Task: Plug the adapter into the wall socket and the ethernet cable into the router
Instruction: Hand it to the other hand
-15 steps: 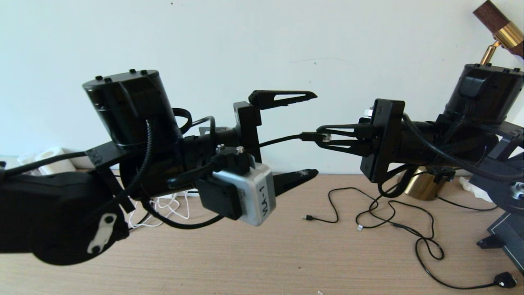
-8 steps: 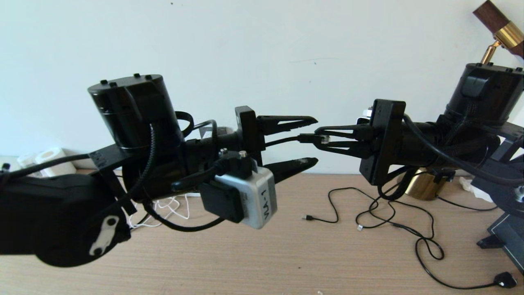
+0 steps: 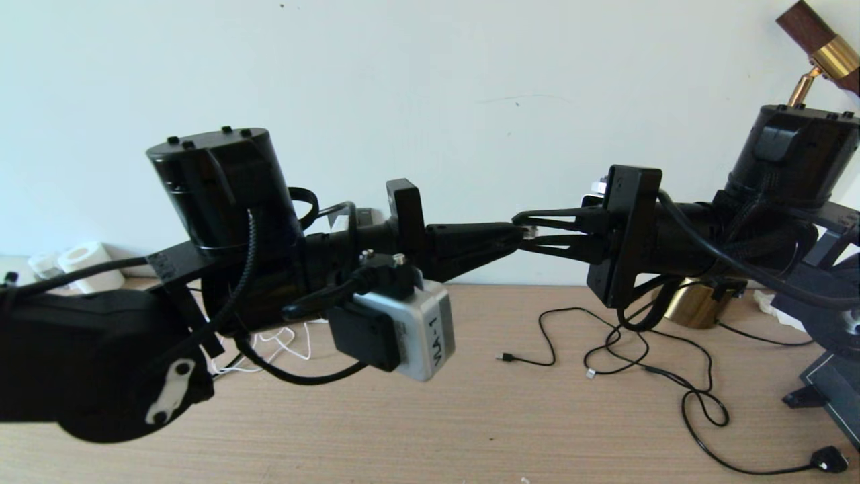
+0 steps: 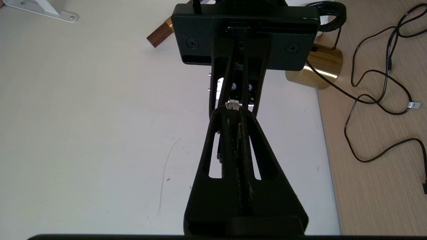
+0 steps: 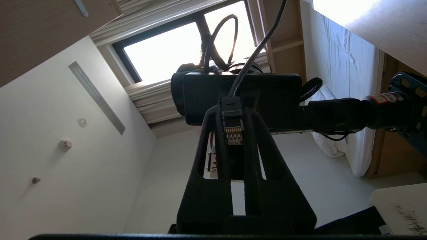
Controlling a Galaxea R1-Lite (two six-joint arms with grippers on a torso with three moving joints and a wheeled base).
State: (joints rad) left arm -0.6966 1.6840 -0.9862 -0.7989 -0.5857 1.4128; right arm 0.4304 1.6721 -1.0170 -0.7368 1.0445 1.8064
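The plug's clear tip barely sticks out past my left gripper's fingers, so my left gripper should open and take the black plug end [image 5: 231, 105] farther back before plugging in.
Both arms meet in mid-air above the table. My right gripper [image 3: 523, 232] [image 5: 233, 115] is shut on the black plug end of the ethernet cable [image 5: 232, 128], whose gold contacts show between its fingers. My left gripper [image 3: 514, 236] [image 4: 233, 111] faces it tip to tip and is shut on the same ethernet cable just behind the plug. The plug's clear tip [image 4: 233, 105] pokes out past the left fingertips. A thin white cord [image 3: 272, 343] lies on the table under the left arm. The adapter and the wall socket peek out from behind the left arm, and the router is out of view.
Thin black cables [image 3: 645, 366] loop over the wooden table [image 3: 470, 417] on the right, one ending in a black plug [image 3: 828, 459]. A brass lamp base [image 3: 692, 306] stands by the white wall. Paper rolls [image 3: 80, 262] sit at the far left.
My left gripper's fingers went from wide open to shut around the cable behind the plug, and the left arm sank slightly. The right gripper kept hold of the plug.
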